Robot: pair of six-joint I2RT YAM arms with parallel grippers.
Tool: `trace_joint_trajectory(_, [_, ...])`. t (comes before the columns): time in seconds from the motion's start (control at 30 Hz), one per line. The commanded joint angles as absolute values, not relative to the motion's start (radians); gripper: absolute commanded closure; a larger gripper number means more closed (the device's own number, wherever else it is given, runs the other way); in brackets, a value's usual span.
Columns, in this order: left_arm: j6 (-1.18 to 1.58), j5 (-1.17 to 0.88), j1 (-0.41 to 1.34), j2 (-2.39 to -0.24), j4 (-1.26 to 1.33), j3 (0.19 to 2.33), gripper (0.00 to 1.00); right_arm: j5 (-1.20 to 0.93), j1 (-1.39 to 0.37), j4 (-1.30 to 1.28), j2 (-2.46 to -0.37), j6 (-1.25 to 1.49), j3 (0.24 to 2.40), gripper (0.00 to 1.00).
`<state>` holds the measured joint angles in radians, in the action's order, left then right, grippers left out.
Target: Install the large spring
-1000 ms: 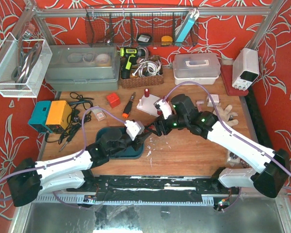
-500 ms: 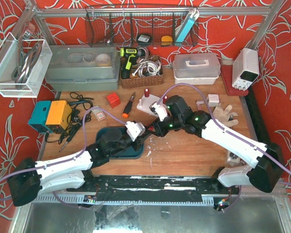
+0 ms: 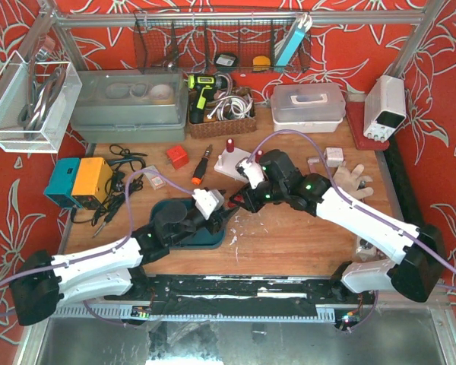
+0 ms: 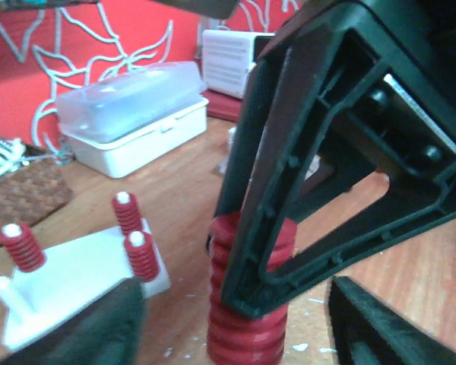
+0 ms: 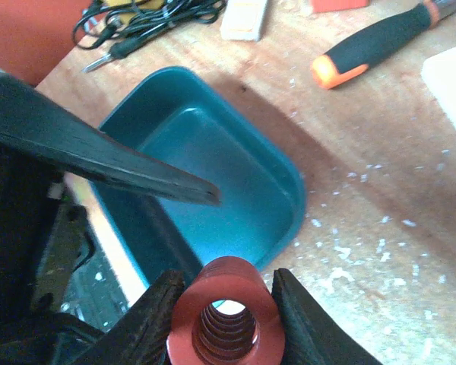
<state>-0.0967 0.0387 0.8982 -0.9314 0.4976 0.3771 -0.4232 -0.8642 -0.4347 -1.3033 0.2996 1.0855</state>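
Next, my right gripper releases the large spring on the white base's corner peg [image 3: 220, 165] that is closest to the orange handle of the screwdriver.
The large spring [image 5: 224, 323], a thick red coil, stands upright above the wood, and my right gripper [image 5: 224, 308] is shut on it, one pad on each side. Seen from the left wrist, the same large spring [image 4: 247, 304] is half covered by the right gripper's black finger [image 4: 289, 190]. My left gripper [image 4: 243, 334] is open, its fingers wide apart on either side of the coil and clear of it. In the top view both grippers meet at the tray's right end, left gripper [image 3: 225, 214], right gripper [image 3: 240, 204]. A white base [image 4: 68, 270] carries small red springs on pegs.
A teal tray [image 5: 213, 175] lies just beyond the spring. An orange-handled screwdriver [image 5: 380, 38], a red block [image 3: 177, 157], a white lidded box [image 4: 129, 114], a glove [image 3: 356, 181] and a soldering station [image 3: 80, 181] stand around the work area.
My right gripper has shut on the large spring and my left gripper has opened and let go of it. Both arms stayed close together.
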Motion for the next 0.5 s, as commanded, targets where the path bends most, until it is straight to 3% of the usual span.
trace_joint_trajectory(0.0, [-0.068, 0.16, 0.902, -0.903, 0.537, 0.363, 0.28, -0.256, -0.871, -0.375, -1.252, 0.305, 1.084, 1.0])
trace_joint_trajectory(0.07, [-0.039, 0.233, 0.9, -0.902, 0.514, 0.369, 0.02, -0.167, -0.868, -0.355, -1.253, 0.296, 1.085, 1.0])
trace_joint_trajectory(0.1, [-0.029, 0.254, 0.897, -0.902, 0.498, 0.373, 0.0, -0.129, -0.87, -0.345, -1.261, 0.286, 1.089, 1.0])
trace_joint_trajectory(0.47, [0.288, 0.475, 0.743, -0.867, 0.277, 0.383, 0.0, 0.096, -0.849, -0.305, -1.517, 0.2, 1.277, 1.0])
